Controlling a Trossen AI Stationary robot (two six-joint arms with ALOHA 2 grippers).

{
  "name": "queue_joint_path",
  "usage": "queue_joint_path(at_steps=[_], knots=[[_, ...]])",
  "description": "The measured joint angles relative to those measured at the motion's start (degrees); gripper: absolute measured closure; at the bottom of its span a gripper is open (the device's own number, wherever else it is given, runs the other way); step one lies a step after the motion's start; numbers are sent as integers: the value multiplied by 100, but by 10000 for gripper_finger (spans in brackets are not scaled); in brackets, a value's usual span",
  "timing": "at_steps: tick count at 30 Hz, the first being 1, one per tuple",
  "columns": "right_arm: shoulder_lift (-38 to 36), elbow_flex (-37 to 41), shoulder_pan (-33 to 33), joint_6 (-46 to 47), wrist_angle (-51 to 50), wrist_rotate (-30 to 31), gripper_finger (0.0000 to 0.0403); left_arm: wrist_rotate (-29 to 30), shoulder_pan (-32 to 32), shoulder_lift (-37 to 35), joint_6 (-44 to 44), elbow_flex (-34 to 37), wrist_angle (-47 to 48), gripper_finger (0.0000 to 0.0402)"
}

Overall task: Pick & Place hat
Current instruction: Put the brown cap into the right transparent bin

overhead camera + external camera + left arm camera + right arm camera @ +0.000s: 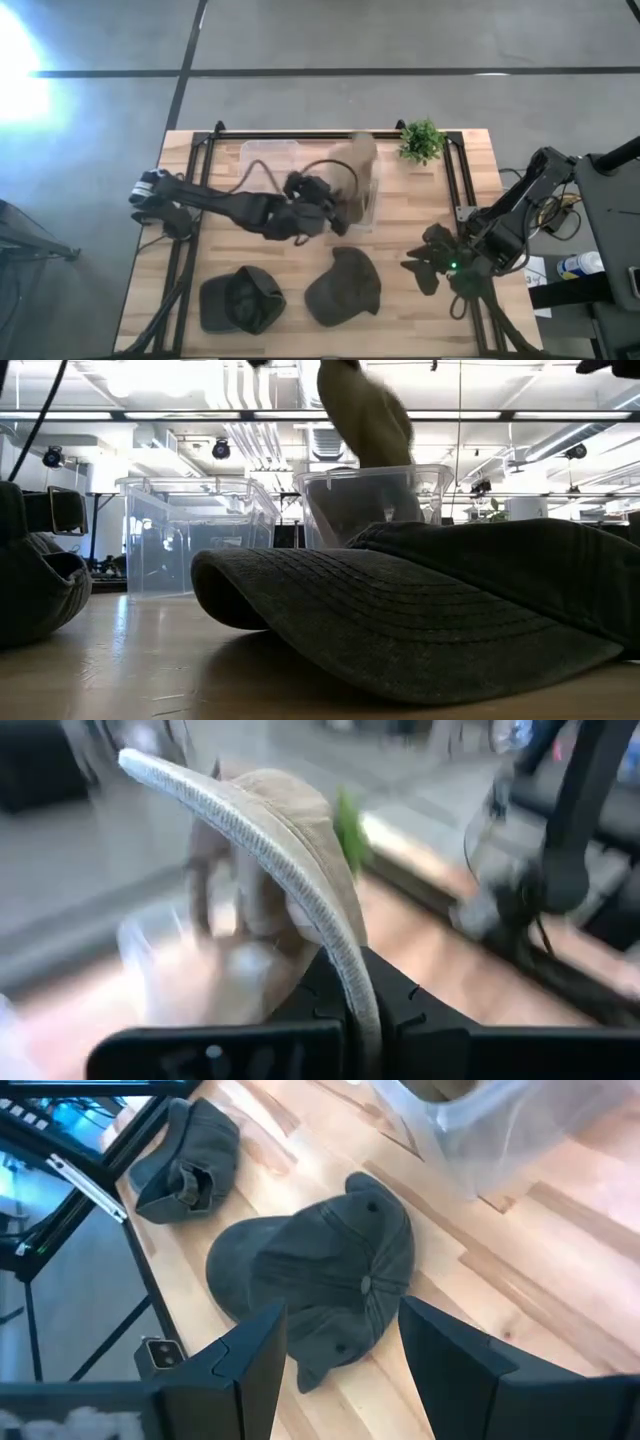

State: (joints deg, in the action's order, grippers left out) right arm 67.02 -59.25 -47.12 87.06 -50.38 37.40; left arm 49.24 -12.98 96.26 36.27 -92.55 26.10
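Next, I let go of the tan cap with my left gripper inside the clear plastic bin nearer the green plant (346,187). The tan cap is held up over a bin now.
My left gripper (338,208) is shut on a tan cap (357,160), which it holds up over a clear plastic bin (290,170) at the table's far middle. In the low view the tan cap (365,410) is above the bin (370,500). Two dark caps lie on the table near its front edge: one in the middle (345,287), crown up, and one to the left (240,300). My right gripper (425,262) is open and empty, right of the middle dark cap (320,1280). My left gripper pinches the tan cap's brim (345,970) between its two fingers, at the brim's edge. The brim stands on edge between the fingers, and the crown (270,830) lies beyond them. The cap is lifted clear of the table, above the bin.
A small green plant (422,140) stands at the table's far right. A black frame (455,190) runs around the tabletop. In the low view, a second clear bin (180,530) stands on the table, left of the first. Bare wood lies between the dark caps and the bin.
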Motion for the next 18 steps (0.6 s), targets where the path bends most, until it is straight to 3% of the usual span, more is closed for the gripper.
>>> queue_joint_path(at_steps=[6,13,15,18], knots=[[61,77,1,151,6,-192,213,-92,14,526,357,-437,1522,395],[66,97,1,151,1,-202,213,-1435,76,1009,429,-1212,1653,395],[66,97,1,151,3,-198,213,-1002,-15,1063,428,-1412,1605,395],[66,106,1,240,0,-184,213,731,-265,1060,-253,-1776,1619,395]])
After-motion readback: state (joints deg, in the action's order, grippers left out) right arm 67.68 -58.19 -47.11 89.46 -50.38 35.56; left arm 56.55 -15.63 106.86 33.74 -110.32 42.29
